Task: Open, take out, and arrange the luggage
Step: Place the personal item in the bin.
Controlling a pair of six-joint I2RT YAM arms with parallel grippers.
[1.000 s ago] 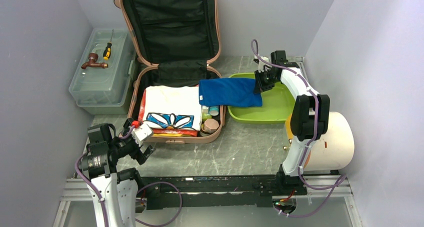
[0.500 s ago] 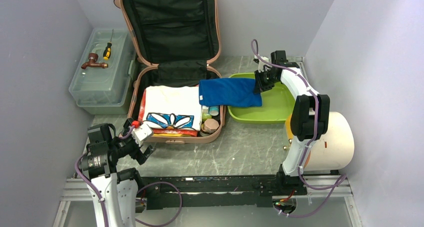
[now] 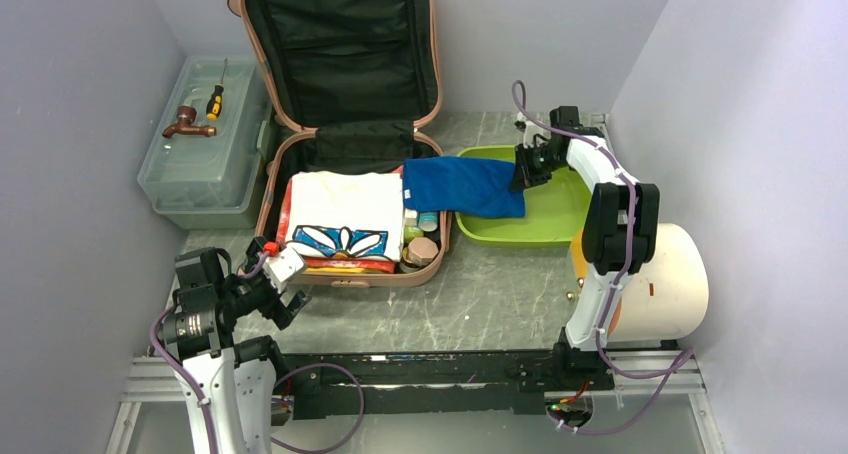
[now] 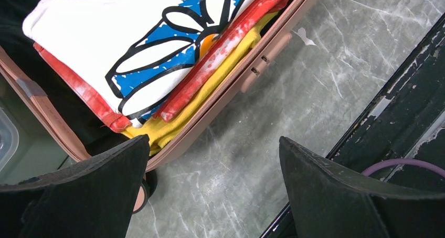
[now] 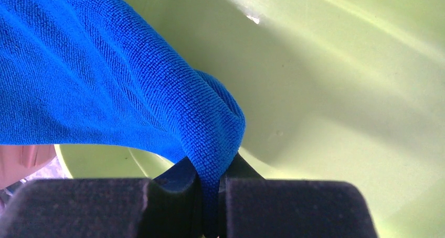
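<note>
I need to use my right gripper to lay the blue towel, now stretched across the luggage's rim, flat and let go of it across the middle of the lime green tray (image 3: 520,195).
The salmon-pink luggage (image 3: 272,164) lies open at the back middle, lid upright with black lining. Inside are a white cloth with a blue flower print (image 3: 343,217), red and yellow cloths under it (image 4: 220,49), and small jars (image 3: 423,249). My right gripper (image 3: 519,177) is shut on the end of a blue towel (image 3: 462,184) that hangs from the luggage's right rim over the lime green tray (image 3: 560,219); the pinched fold shows in the right wrist view (image 5: 210,143). My left gripper (image 3: 285,286) is open and empty above the table, near the luggage's front left corner (image 4: 173,149).
A translucent grey-green toolbox (image 3: 205,149) stands at the back left, with a brown tap and a screwdriver (image 3: 214,101) on its lid. A white cylinder (image 3: 660,279) lies on the right behind the right arm. A black rail (image 3: 430,369) runs along the near edge.
My right gripper has moved slightly right and to the front with the blue towel, drawing it further over the green tray. The left arm has not moved.
</note>
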